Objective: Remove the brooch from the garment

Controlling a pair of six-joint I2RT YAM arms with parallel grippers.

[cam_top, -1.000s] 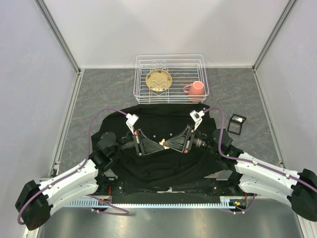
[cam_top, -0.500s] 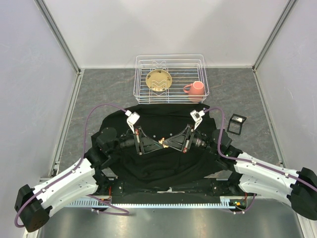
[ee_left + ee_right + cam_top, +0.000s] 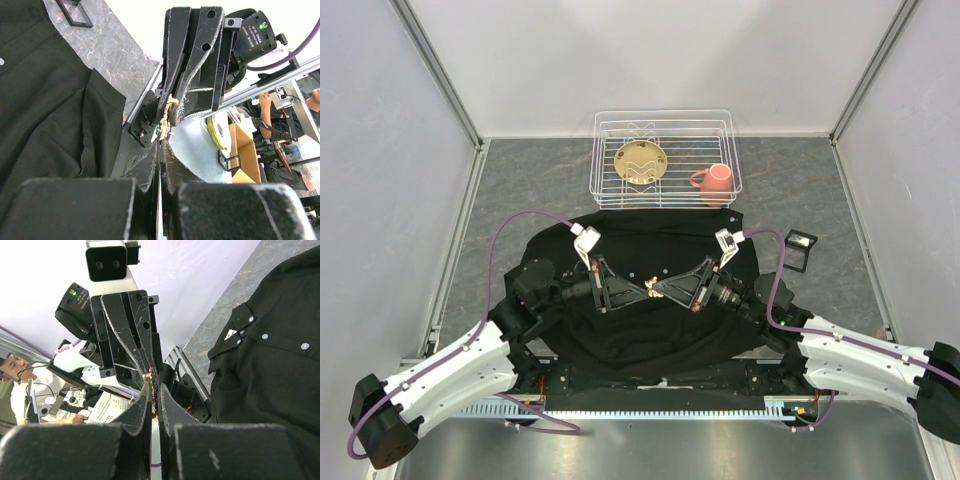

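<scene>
Next, my left gripper opens, moves closer and takes more of the brooch (image 3: 165, 121) before my right gripper opens, because it pinches only the end of the brooch.
The garment (image 3: 650, 345), a black button-up shirt, lies spread on the table in front of the arm bases; it also shows in the left wrist view (image 3: 45, 100) and in the right wrist view (image 3: 270, 380). My left gripper (image 3: 638, 293) and right gripper (image 3: 665, 289) meet tip to tip above its middle. The brooch (image 3: 648, 287), small and golden-looking, sits between the two tips. In the left wrist view the left gripper (image 3: 162, 142) is shut with the brooch (image 3: 167, 112) at its tips. In the right wrist view the right gripper (image 3: 155, 387) is shut on the brooch (image 3: 152, 377). No cloth shows around the brooch.
A white wire rack (image 3: 665, 120) stands at the back with a gold plate (image 3: 640, 162) and a pink mug (image 3: 713, 180) in it. A small black square frame (image 3: 798, 250) lies right of the shirt. Walls close in the left and right sides.
The right arm has shifted a little to the right and the left gripper has stayed nearly still. The brooch stays between the two tips, above the shirt.
</scene>
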